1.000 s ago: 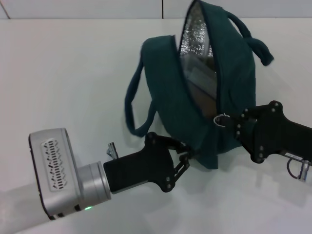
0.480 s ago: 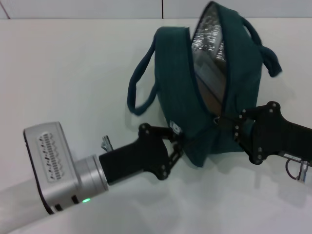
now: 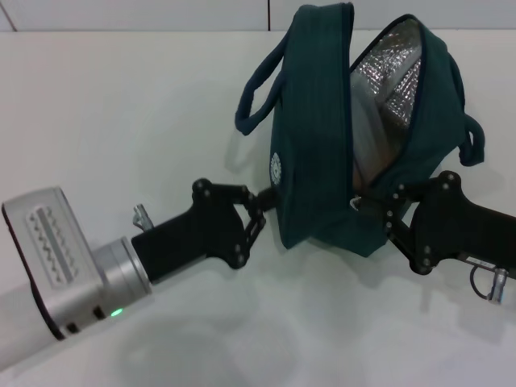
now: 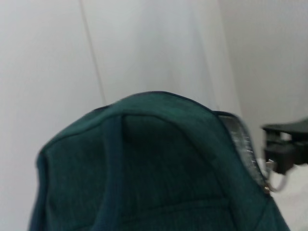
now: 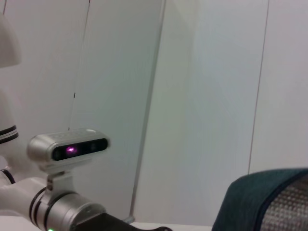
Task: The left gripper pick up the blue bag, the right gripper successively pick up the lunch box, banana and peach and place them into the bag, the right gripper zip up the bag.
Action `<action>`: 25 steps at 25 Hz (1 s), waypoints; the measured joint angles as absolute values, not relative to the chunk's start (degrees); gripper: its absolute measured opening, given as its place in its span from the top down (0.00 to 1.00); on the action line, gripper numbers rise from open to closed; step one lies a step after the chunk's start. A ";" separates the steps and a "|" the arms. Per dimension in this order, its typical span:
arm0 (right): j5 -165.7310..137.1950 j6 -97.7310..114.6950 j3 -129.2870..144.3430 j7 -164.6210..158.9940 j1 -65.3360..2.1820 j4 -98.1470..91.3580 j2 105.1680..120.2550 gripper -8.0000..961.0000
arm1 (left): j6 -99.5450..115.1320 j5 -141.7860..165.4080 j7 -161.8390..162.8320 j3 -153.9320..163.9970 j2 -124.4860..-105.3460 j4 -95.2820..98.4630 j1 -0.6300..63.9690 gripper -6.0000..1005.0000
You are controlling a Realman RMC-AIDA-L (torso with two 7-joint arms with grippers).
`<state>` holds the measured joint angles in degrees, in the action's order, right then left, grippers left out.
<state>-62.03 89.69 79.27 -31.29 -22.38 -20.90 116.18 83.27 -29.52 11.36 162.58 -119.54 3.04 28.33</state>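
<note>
My left gripper needs to take that corner point(image 3: 288, 235) before my right gripper zips, as it pinches the blue bag's edge near the label and leaves the bag's bottom corner free.
The blue bag point(image 3: 310, 137) stands on the white table with its top unzipped and the silver foil lining point(image 3: 395, 72) showing. My left gripper point(image 3: 264, 201) is shut on the bag's near left edge. At the near end of the zipper, my right gripper point(image 3: 368, 208) is shut on the pull. The clear lunch box point(image 3: 367, 137) lies inside the opening, with an orange-brown patch point(image 3: 377, 167) below it that may be the banana. The peach is hidden. The left wrist view shows the bag point(image 4: 144, 163) close up, with the right gripper point(image 4: 288, 144) beyond it.
The white table point(image 3: 121, 105) extends to the left and front of the bag. One rope handle point(image 3: 254, 89) loops out to the left and the other point(image 3: 468, 129) hangs on the right. The right wrist view shows my left wrist camera point(image 5: 67, 147) and a corner of the bag point(image 5: 269, 202).
The bag has shifted right and turned, and its opening has spread wider. My left arm has drawn back to the left and kept hold of the bag's edge. The right gripper has barely moved.
</note>
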 joint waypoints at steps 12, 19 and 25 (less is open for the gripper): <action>-61.94 88.83 79.21 -31.63 -24.26 -20.93 116.19 0.98 | 83.13 -28.13 7.04 162.75 -119.82 3.27 24.72 0.76; -61.94 87.47 79.42 -31.74 -25.25 -20.96 116.19 0.98 | 82.94 -24.08 14.97 162.77 -119.82 4.70 25.87 0.52; -61.96 87.87 79.54 -31.74 -25.28 -21.10 116.19 0.98 | 80.51 -25.78 21.01 162.07 -120.13 5.09 27.44 0.41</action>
<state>-61.96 87.87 79.54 -31.74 -25.28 -21.09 116.19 80.51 -25.78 21.01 162.07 -120.13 5.09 27.44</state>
